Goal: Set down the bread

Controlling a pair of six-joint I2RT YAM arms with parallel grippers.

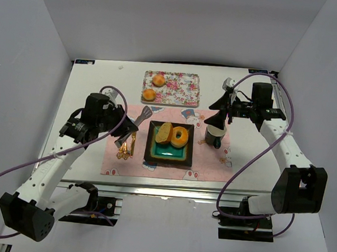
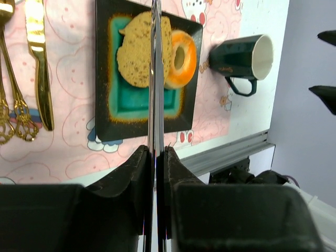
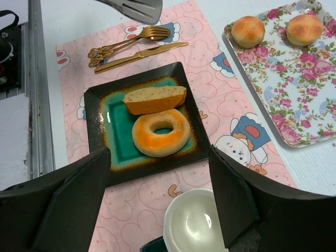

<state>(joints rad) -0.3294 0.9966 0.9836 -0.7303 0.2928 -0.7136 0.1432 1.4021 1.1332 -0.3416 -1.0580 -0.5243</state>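
My left gripper has the grey tongs, now held beside the plate. It will let go of them on the white table (image 1: pixel 90 125) beside the pink placemat near the gold fork.
The bread lies on a black square plate with a teal centre (image 1: pixel 152 151). The orange-brown ring (image 1: pixel 180 137) is on the right and the tan-yellow slice (image 1: pixel 164 133) leans beside it on the left. Both show in the left wrist view, ring (image 2: pixel 184 59) and slice (image 2: pixel 134 50), and in the right wrist view, ring (image 3: pixel 160 132) and slice (image 3: pixel 155 98). My left gripper (image 1: pixel 122 132) (image 2: pixel 156 152) is shut on a pair of grey tongs, left of the plate. My right gripper (image 1: pixel 222 110) (image 3: pixel 159 157) is open and empty above a mug.
A dark green mug (image 1: pixel 215 135) with a white inside (image 3: pixel 191 223) stands right of the plate. A gold fork and knife (image 1: pixel 126 149) lie left of it on the pink placemat (image 1: pixel 203 164). A floral tray (image 1: pixel 180 90) at the back holds two golden bread buns (image 1: pixel 159 80).
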